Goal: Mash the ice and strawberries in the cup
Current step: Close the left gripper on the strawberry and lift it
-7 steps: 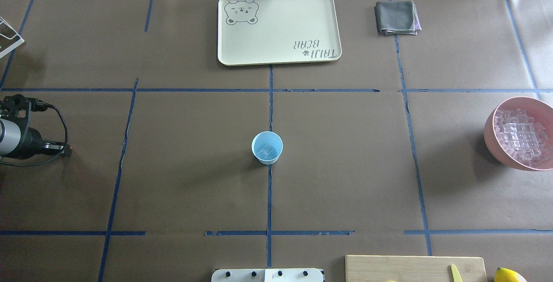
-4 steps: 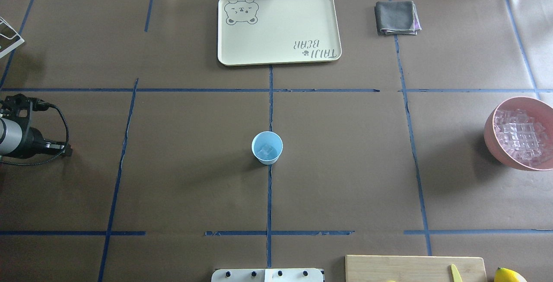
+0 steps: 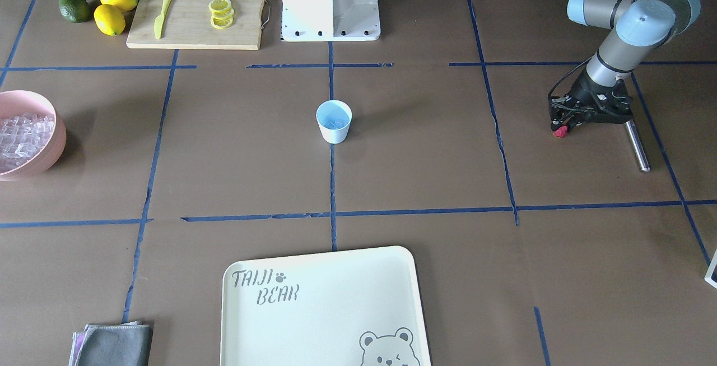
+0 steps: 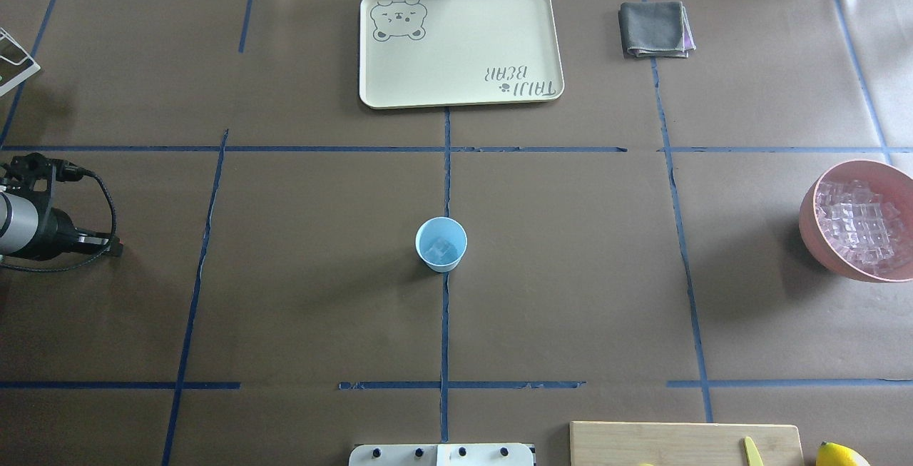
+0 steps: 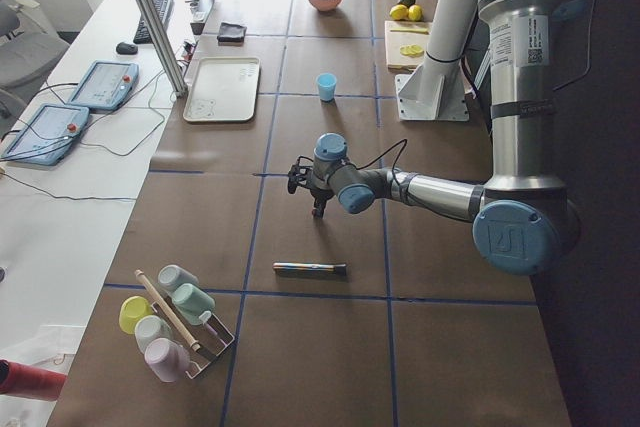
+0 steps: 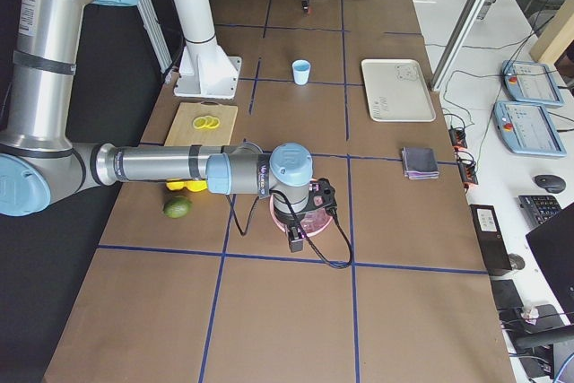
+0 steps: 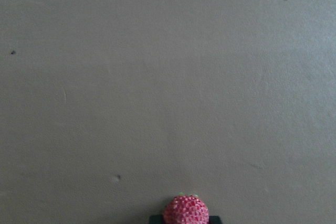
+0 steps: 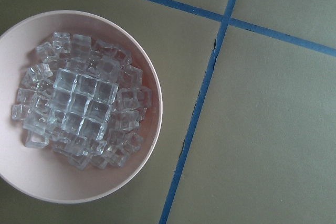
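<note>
I should release the red strawberry from my left gripper inside the pale-blue cup (image 3: pixel 334 126), next to the clear ice cubes.
The pale-blue cup (image 4: pixel 441 243) stands upright at the table's middle with a few clear ice cubes (image 4: pixel 444 246) inside. Far to its left, my left gripper (image 3: pixel 561 127) hangs low over the table, shut on a small red strawberry (image 7: pixel 186 211). That berry peeks out between the fingertips at the bottom of the left wrist view. My right gripper (image 6: pixel 296 241) hovers by the pink bowl (image 8: pixel 152 129), which is heaped with ice (image 8: pixel 84 103). Its fingers show in no close view, so I cannot tell its state.
A metal rod (image 3: pixel 637 145) lies on the table just beyond the left gripper. A cream tray (image 4: pixel 463 88) and a grey cloth (image 4: pixel 655 29) sit at the far side. A cutting board (image 3: pixel 190 29) with lemon slices, a yellow knife, lemons and a lime lies near the robot's base.
The left wrist has shifted slightly toward the table's middle. The cup, bowl and tray have stayed where they were.
</note>
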